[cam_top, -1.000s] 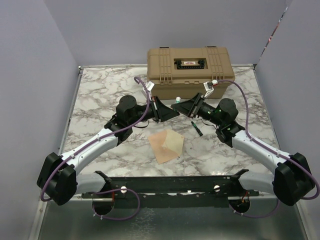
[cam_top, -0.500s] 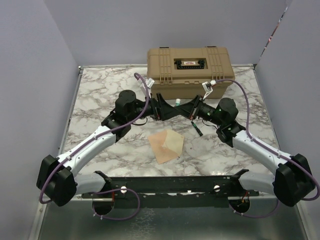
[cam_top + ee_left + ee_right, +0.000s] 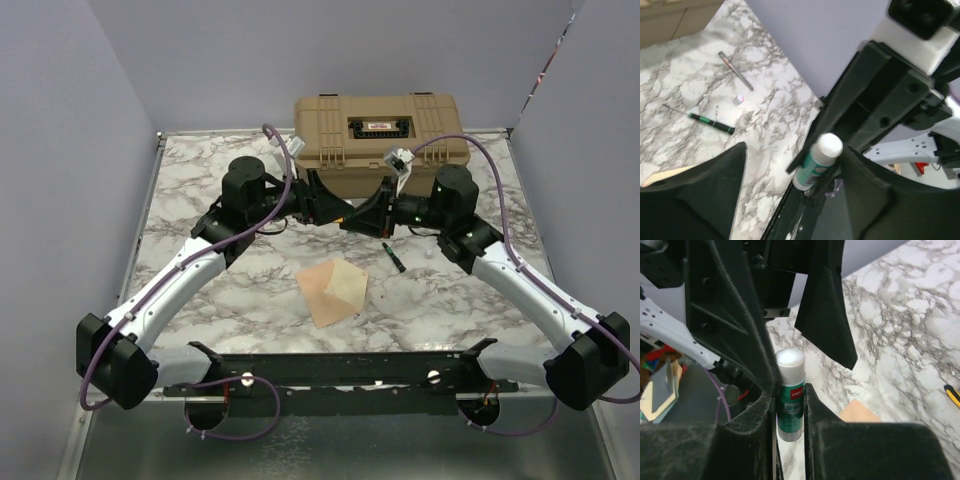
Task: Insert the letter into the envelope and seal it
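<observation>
My right gripper is around the middle of the glue stick, so my left gripper will hold the glue stick to let my right gripper take its white bottom end (image 3: pixel 790 434).
The envelope (image 3: pixel 322 292) lies flat in the middle of the table, its pale yellow flap (image 3: pixel 350 283) open. A peach corner of the envelope (image 3: pixel 860 413) shows in the right wrist view. The letter does not show apart from it. Both grippers meet in the air behind it, in front of the toolbox. My right gripper (image 3: pixel 789 401) is shut on a green glue stick (image 3: pixel 790 365) with a white cap. My left gripper (image 3: pixel 797 156) stands open, and the glue stick (image 3: pixel 817 162) sits between its spread fingers without either touching it.
A tan toolbox (image 3: pixel 380 130) stands at the back of the marble table. A green-handled screwdriver (image 3: pixel 393 256) lies to the right of the envelope. Near it are a thin metal rod (image 3: pixel 735 70) and a small white cap (image 3: pixel 740 99). Grey walls close in three sides.
The two grippers stayed together and moved back towards the toolbox. My left jaws opened wide. My right jaws closed on the glue stick.
</observation>
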